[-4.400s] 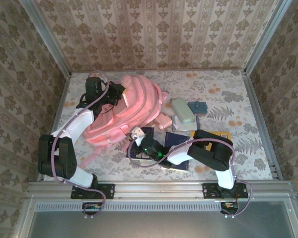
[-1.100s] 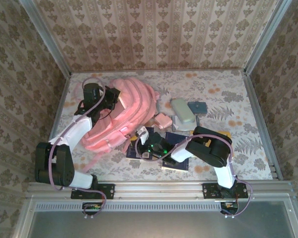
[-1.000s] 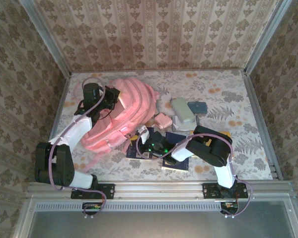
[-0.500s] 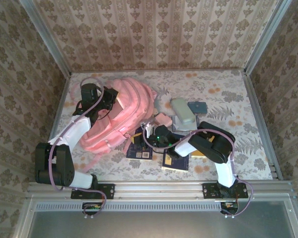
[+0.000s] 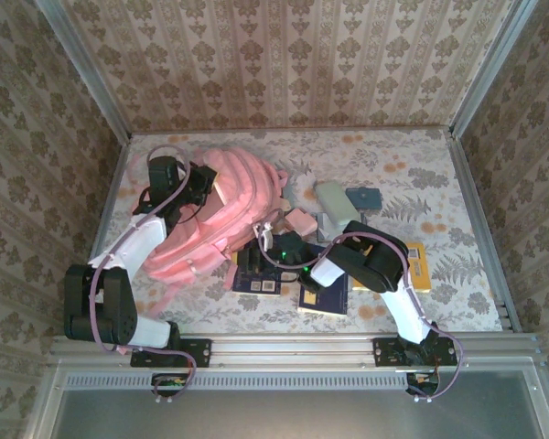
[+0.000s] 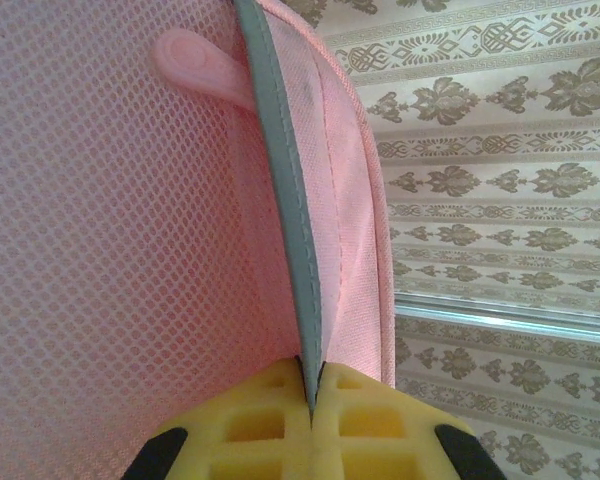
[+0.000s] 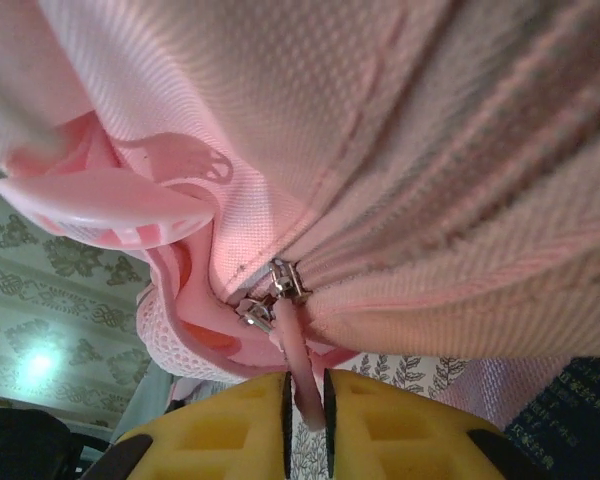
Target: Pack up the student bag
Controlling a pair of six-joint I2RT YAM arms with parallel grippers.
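Only the loose end of the pink zipper pull sits slanted within my right gripper, so next I open and take the pull closer to its metal slider (image 7: 291, 333).
The student bag (image 5: 221, 212), a large pink backpack, lies at the table's left. My left gripper (image 5: 199, 183) is at its upper left, shut on a grey-trimmed fabric edge (image 6: 285, 190) beside pink mesh; the yellow pads (image 6: 380, 420) press together on the trim. My right gripper (image 5: 269, 238) is at the bag's right side. In the right wrist view a pink zipper pull (image 7: 302, 350) hangs from two metal sliders (image 7: 278, 282) and sits between the yellow pads of my right gripper (image 7: 305, 390), which are slightly open around it.
A small pink pouch (image 5: 299, 220), a pale green case (image 5: 335, 201) and a blue case (image 5: 362, 198) lie right of the bag. Dark blue books (image 5: 259, 274) and a yellow one (image 5: 414, 265) lie under and near my right arm.
My right gripper has moved slightly away from the near edge and is still at the bag's right side, over the dark books. The bag's right side shifted slightly. My left gripper kept its hold.
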